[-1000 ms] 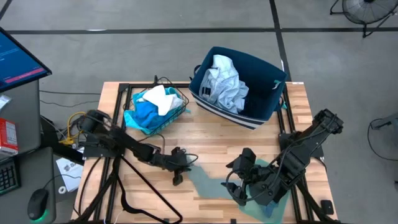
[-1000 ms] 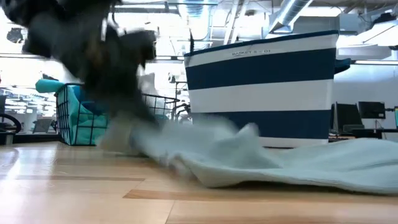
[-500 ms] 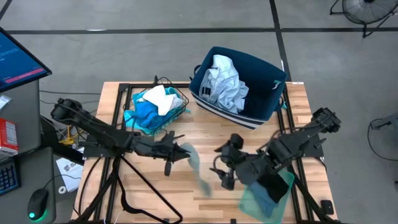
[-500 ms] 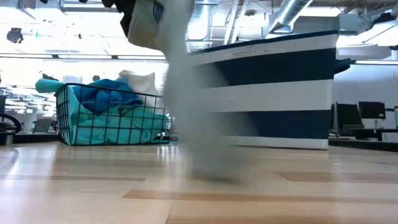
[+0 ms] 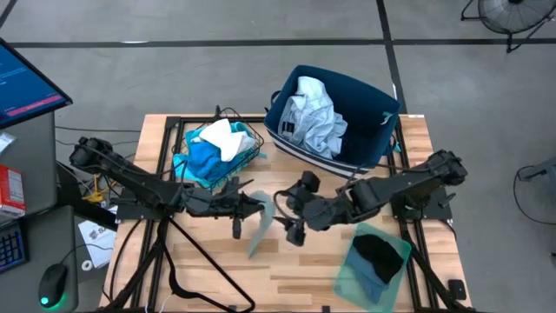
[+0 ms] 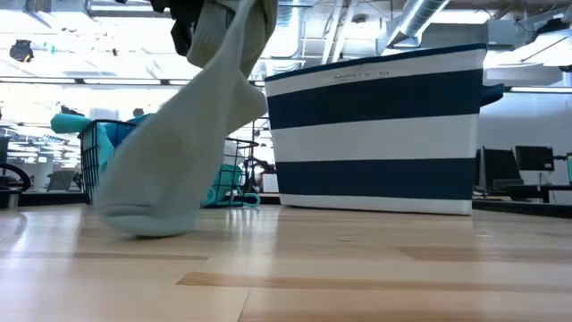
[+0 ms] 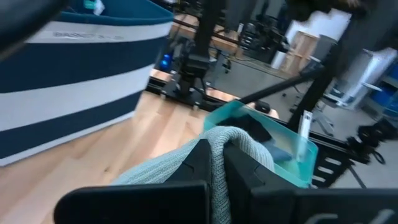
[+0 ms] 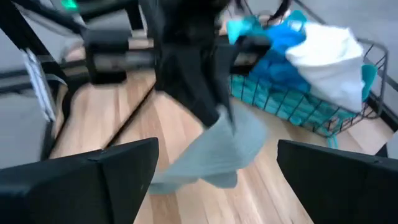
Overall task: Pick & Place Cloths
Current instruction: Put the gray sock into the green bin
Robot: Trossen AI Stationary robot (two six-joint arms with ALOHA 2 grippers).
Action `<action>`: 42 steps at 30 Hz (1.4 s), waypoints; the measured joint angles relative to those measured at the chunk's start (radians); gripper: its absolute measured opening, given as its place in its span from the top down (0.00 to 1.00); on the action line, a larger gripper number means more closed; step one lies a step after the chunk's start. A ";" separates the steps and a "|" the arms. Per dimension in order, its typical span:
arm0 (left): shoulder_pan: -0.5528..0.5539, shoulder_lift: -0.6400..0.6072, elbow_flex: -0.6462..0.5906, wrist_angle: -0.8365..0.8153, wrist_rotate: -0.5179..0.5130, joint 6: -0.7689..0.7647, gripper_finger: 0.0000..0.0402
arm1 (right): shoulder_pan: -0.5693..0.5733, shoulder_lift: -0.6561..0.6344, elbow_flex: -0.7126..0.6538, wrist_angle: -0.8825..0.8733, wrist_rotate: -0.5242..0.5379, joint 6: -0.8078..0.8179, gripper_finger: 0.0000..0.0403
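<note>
My right gripper is going to close on the upper part of the pale grey cloth (image 5: 266, 211) (image 8: 227, 147), just below the fingers of my left gripper.
A pale grey cloth (image 5: 260, 228) hangs from my left gripper (image 5: 250, 207), which is shut on it above the table's middle. It also shows in the low view (image 6: 192, 134) and in the right wrist view (image 8: 219, 149). My right gripper (image 5: 293, 219) is open and empty just right of the cloth, with its fingers pointing at it. A small black cloth (image 5: 376, 254) lies in the translucent green tray (image 5: 346, 276) at the near right. A pale blue-white cloth (image 5: 313, 113) lies in the navy bin (image 5: 369, 143). Turquoise and white cloths (image 5: 213, 148) fill the wire basket. My left gripper pinches the cloth's upper end (image 7: 217, 144) between its two fingers; the knit fabric bunches over the fingertips. The fingers lie roughly level, coming from the table's left. The cloth hangs slack below them, and its lower end (image 6: 143, 219) is at the table top.
The wire basket (image 5: 248, 161) stands at the far left and the navy striped bin stands at the far middle right. The green tray lies at the near right corner. Bare wood lies along the near edge (image 5: 217, 278).
My left gripper has risen and gone a little toward the far edge with the cloth. The cloth lay spread from the table's middle over the green tray; it has been lifted and now hangs. My right gripper has gone from the tray toward the table's left and far edges.
</note>
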 joint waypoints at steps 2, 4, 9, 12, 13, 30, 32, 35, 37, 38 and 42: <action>0.001 0.000 0.000 0.001 -0.017 -0.001 1.00 | -0.010 0.031 0.000 0.000 -0.006 0.000 0.20; 0.006 0.000 0.000 0.001 -0.017 -0.003 1.00 | -0.014 0.067 -0.001 0.006 -0.010 0.000 0.20; 0.006 0.000 0.000 0.004 -0.014 -0.019 1.00 | -0.033 0.130 -0.001 0.031 0.006 0.000 0.20; 0.006 0.000 0.001 0.009 0.018 -0.021 1.00 | -0.048 0.165 -0.001 0.031 0.006 0.000 0.20; 0.006 0.000 0.001 0.009 0.027 -0.021 1.00 | -0.052 0.173 -0.001 0.038 0.007 0.000 0.20; 0.006 0.000 0.002 0.015 0.038 -0.008 0.98 | -0.072 0.173 0.005 0.024 -0.068 -0.038 0.95; 0.006 0.000 0.002 0.018 0.039 0.033 0.95 | -0.066 0.168 0.033 -0.026 -0.069 -0.020 0.98; 0.006 -0.009 0.002 0.021 0.041 0.043 0.89 | -0.045 0.128 0.111 -0.181 -0.071 0.023 0.98; 0.006 -0.022 0.002 0.023 0.062 0.043 0.83 | -0.021 0.085 0.168 -0.316 -0.067 0.052 0.99; 0.006 -0.026 0.002 0.023 0.071 0.042 0.80 | -0.007 0.062 0.195 -0.385 -0.067 0.072 0.99; 0.006 -0.058 0.002 0.018 0.082 0.034 0.70 | 0.070 -0.024 0.266 -0.612 -0.070 0.214 0.99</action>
